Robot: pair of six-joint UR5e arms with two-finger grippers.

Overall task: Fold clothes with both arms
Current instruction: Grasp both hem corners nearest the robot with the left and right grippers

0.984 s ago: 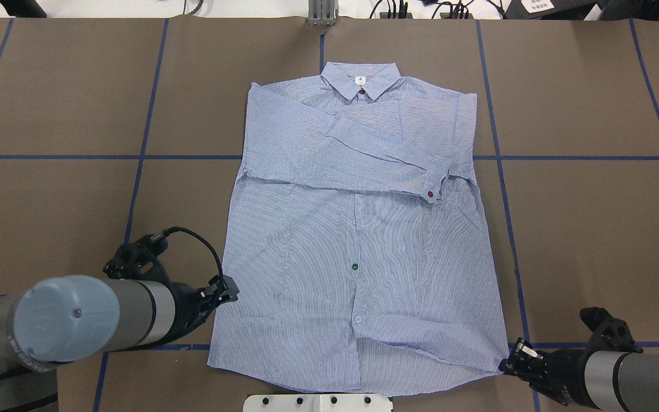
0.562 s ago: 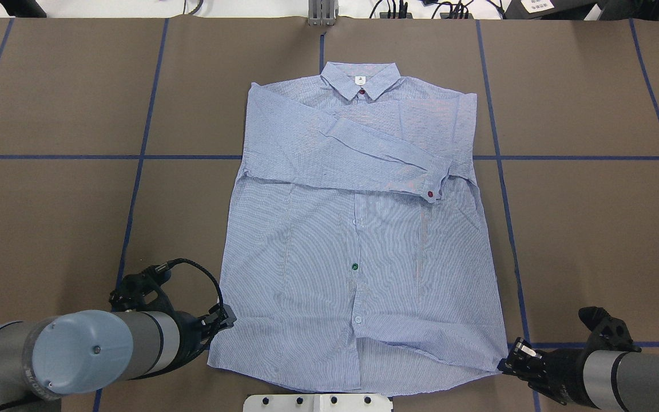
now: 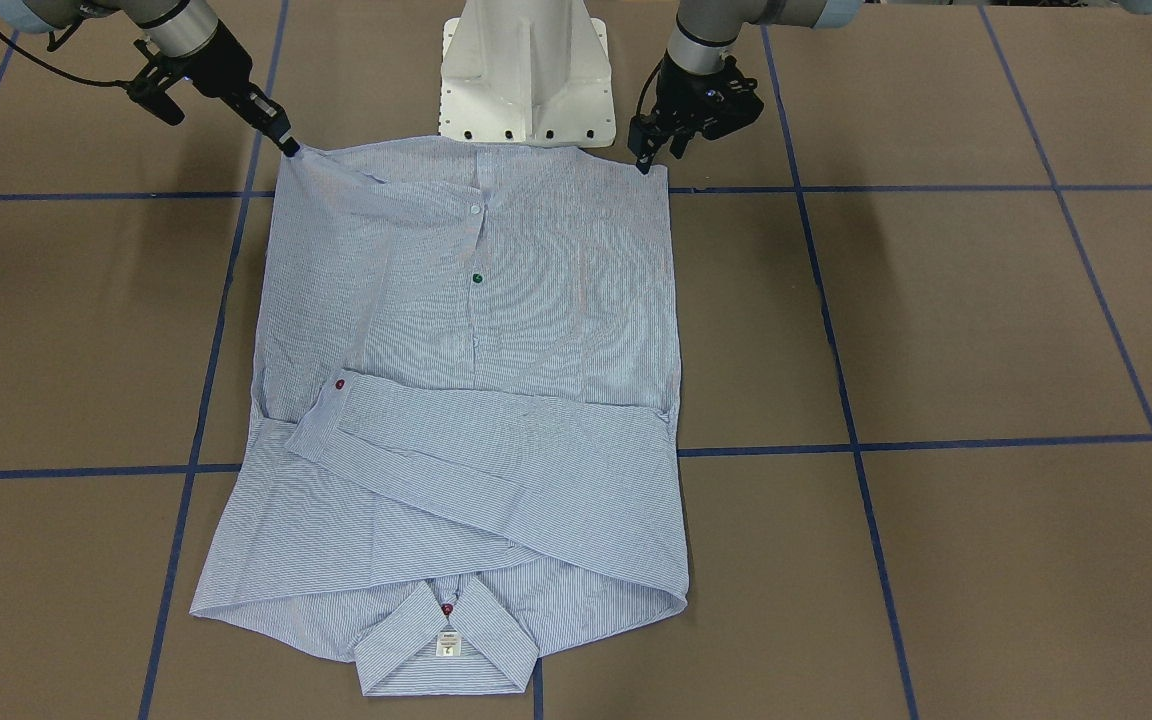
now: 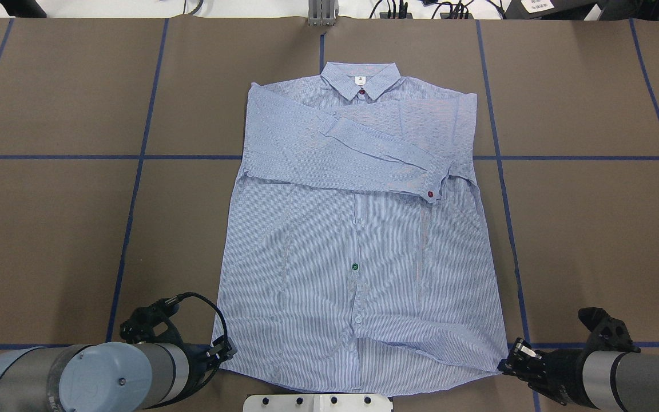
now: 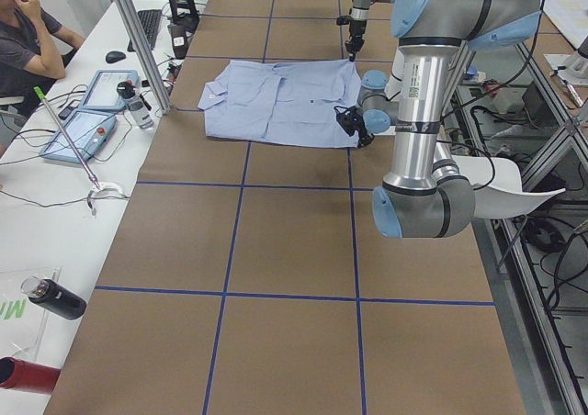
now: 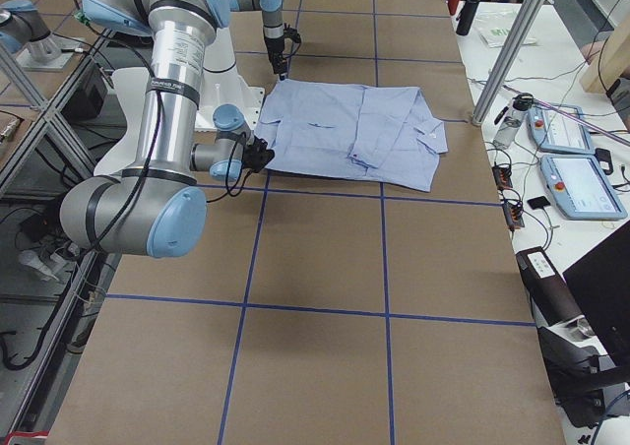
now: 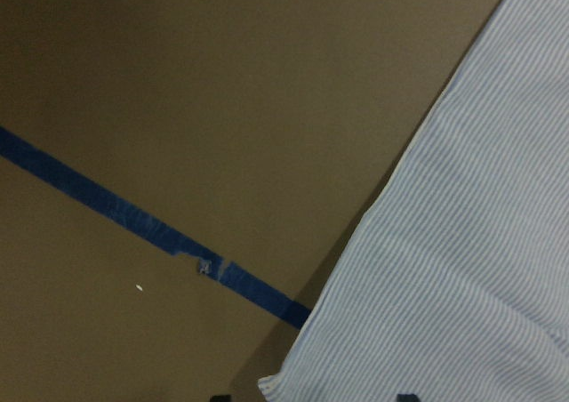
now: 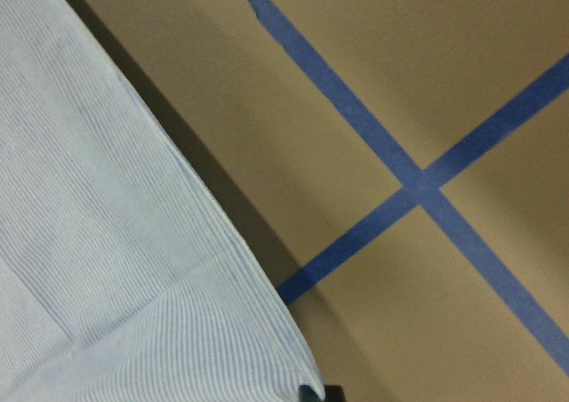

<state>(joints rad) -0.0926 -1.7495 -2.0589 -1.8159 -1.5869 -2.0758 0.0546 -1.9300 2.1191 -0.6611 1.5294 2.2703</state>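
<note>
Next, I reach lower with my left gripper, as the hem corner lies flat between its open fingers, and pinch that hem corner [image 3: 658,179] before both grippers lift.
The pinstriped shirt [image 4: 358,229] lies flat on the brown table, collar at the far side, with both sleeves folded across its chest. My left gripper [image 4: 229,349] is at the near left hem corner. In the left wrist view its two fingertips stand apart at the bottom edge, open, with the shirt's corner [image 7: 276,386] between them. My right gripper [image 4: 504,363] is shut on the near right hem corner. In the front-facing view that corner [image 3: 308,158] rises in a small peak to the right gripper [image 3: 289,148], and the left gripper [image 3: 648,160] hangs over the other corner.
The white pedestal base [image 3: 524,70] stands just behind the hem, between the arms. Blue tape lines [image 4: 135,189] cross the table. A side bench [image 5: 55,185] with tablets, cables and bottles runs beyond the far edge, and a person [image 5: 28,39] sits there.
My left arm has drawn back along the shirt's left edge, down to the near hem corner. The right gripper and the shirt have stayed in place.
</note>
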